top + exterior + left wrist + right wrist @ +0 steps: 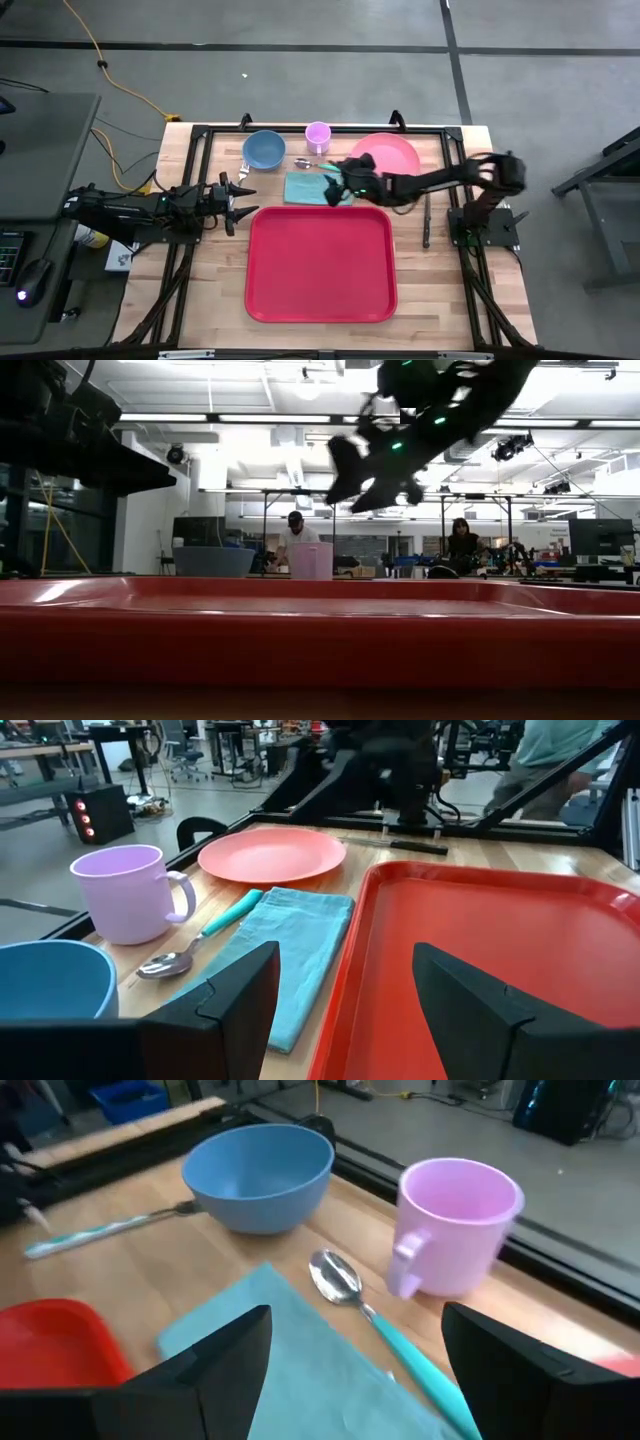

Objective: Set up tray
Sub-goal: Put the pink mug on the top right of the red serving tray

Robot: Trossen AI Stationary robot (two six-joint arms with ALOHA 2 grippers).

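The robot's right gripper should next go to the purple mug beside the blue bowl and close on the mug's handle (319,151) (407,1263).
The red tray (320,262) lies in the middle of the table, toward the near edge. Beyond its far rim a teal napkin (308,188) lies flat on the wood. My right gripper (345,185) hovers open above the napkin's right end; in its wrist view (350,1380) the napkin (300,1360) lies below the fingers. The low view shows this gripper (375,475) well above the tray's rim (320,605). My left gripper (240,200) waits open at the tray's far left corner, level, facing the tray (520,950).
Along the far edge stand a blue bowl (263,149), a purple mug (318,136) and a pink plate (395,155). A teal-handled spoon (345,1280) lies between mug and napkin, and a fork (90,1235) lies beside the bowl. People stand in the room beyond.
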